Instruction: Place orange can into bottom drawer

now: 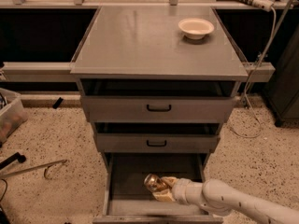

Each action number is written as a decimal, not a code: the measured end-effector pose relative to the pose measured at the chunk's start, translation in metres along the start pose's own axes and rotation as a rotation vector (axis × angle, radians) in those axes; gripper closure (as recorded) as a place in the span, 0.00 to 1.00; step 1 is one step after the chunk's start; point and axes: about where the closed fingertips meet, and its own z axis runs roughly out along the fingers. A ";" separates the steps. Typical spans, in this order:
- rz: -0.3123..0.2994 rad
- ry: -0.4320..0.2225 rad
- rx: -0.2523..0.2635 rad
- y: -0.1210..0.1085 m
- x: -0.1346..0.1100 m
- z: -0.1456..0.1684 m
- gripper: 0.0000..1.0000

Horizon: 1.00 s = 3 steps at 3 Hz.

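Observation:
The robot's gripper will release the orange can near the middle of the open bottom drawer's grey bottom (154, 199).
The orange can (153, 182) is a shiny gold and silver can, held tilted inside the open bottom drawer (133, 171), low over its grey floor. My gripper (162, 191) reaches in from the lower right on a white arm (233, 204) and is shut on the can. I cannot tell whether the can touches the floor. The drawer is pulled out toward the camera, below two shallower grey drawers with black handles (158, 108).
A cream round bowl (195, 28) sits on the cabinet top (140, 41) at the back right. A cable (254, 78) hangs at the right. A bin (10, 115) and a metal hook (32, 168) lie on the speckled floor at the left.

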 end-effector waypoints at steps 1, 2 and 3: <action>0.000 0.009 -0.024 0.006 0.004 0.005 1.00; -0.021 0.022 -0.051 0.006 0.030 0.035 1.00; -0.011 0.047 -0.037 -0.010 0.067 0.077 1.00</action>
